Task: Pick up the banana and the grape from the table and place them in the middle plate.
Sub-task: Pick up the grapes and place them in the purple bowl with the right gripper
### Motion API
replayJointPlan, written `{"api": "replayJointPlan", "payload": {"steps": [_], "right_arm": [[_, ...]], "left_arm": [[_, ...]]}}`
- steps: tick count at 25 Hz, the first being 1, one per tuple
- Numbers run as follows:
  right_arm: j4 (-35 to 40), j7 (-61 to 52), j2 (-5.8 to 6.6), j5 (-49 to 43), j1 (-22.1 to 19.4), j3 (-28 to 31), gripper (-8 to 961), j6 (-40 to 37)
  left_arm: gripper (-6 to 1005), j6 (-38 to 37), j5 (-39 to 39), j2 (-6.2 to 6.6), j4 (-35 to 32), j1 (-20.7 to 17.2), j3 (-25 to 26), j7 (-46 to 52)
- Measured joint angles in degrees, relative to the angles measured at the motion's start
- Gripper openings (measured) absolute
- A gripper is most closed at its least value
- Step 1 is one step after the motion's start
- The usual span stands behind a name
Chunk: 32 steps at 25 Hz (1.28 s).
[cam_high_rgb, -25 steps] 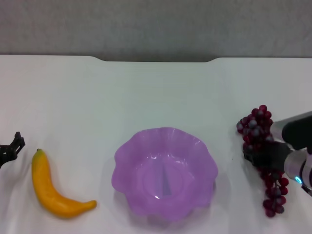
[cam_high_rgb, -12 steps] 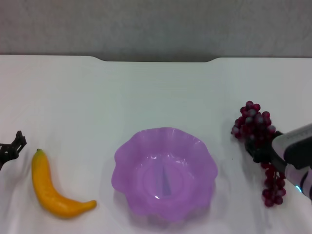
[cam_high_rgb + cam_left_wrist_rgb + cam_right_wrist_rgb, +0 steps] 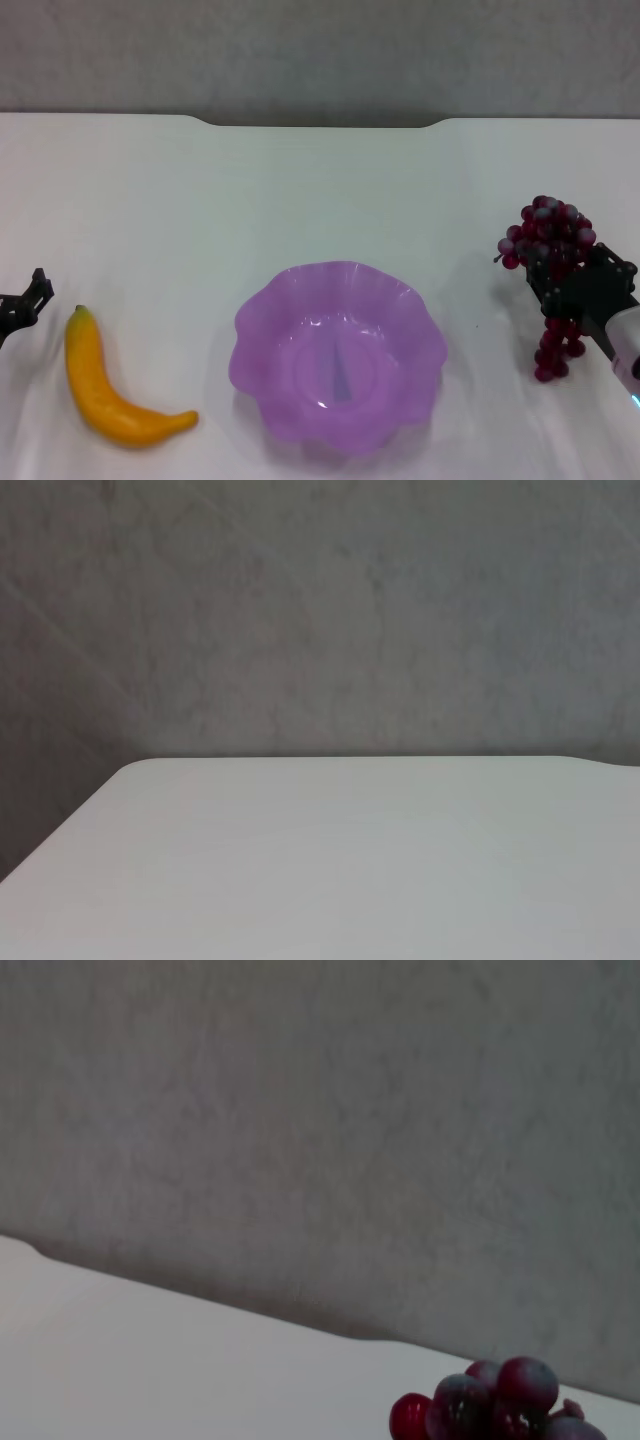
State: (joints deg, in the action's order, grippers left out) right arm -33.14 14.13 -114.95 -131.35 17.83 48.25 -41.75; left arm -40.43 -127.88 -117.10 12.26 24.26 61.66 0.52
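The robot's right gripper should release the grape inside the purple middle plate, on the half nearer the banana (image 3: 317, 370).
The grape (image 3: 549, 236), a dark red-purple bunch, is at the right of the head view, with its lower end hanging at the near side. My right gripper (image 3: 574, 291) is shut across the bunch's middle and holds it off the table (image 3: 300, 190). The top of the grape shows in the right wrist view (image 3: 497, 1409). The yellow banana (image 3: 104, 386) lies on the table at the near left. The purple middle plate (image 3: 262, 322) stands empty at the near centre. My left gripper (image 3: 22, 305) is parked at the left edge, beside the banana's tip.
The table's far edge has a shallow notch (image 3: 320, 123) with a grey wall behind it. Bare tabletop lies between the plate and the grape, and between the plate and the banana.
My right gripper has closed on the grape and lifted it, and the bunch now hangs from the fingers. The left arm, banana and plate have not moved.
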Motion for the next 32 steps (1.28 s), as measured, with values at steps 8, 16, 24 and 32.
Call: {"api": "replayJointPlan", "payload": {"steps": [8,16,24,32], "right_arm": [[-8.5,0.5,1.28,-2.8,-3.8,-0.6,493,-4.1],[-34.8,0.7,3.4,-15.7,-11.8,5.0,489,15.7],[-38.1,0.4,0.32,-22.7,-6.7,3.0,488,29.5],[-32.2,0.1,0.17,-22.4,-3.5,-1.6,485,28.1]], "left_arm": [[885,0.0,0.0,0.04,-0.1,-0.5,0.0,-0.1],[885,0.0,0.0,0.09,-0.1,-0.6,0.1,-0.1],[885,0.0,0.0,0.05,0.2,-0.1,-0.3,-0.1],[885,0.0,-0.1,0.03,0.3,0.0,0.0,-0.1]]}}
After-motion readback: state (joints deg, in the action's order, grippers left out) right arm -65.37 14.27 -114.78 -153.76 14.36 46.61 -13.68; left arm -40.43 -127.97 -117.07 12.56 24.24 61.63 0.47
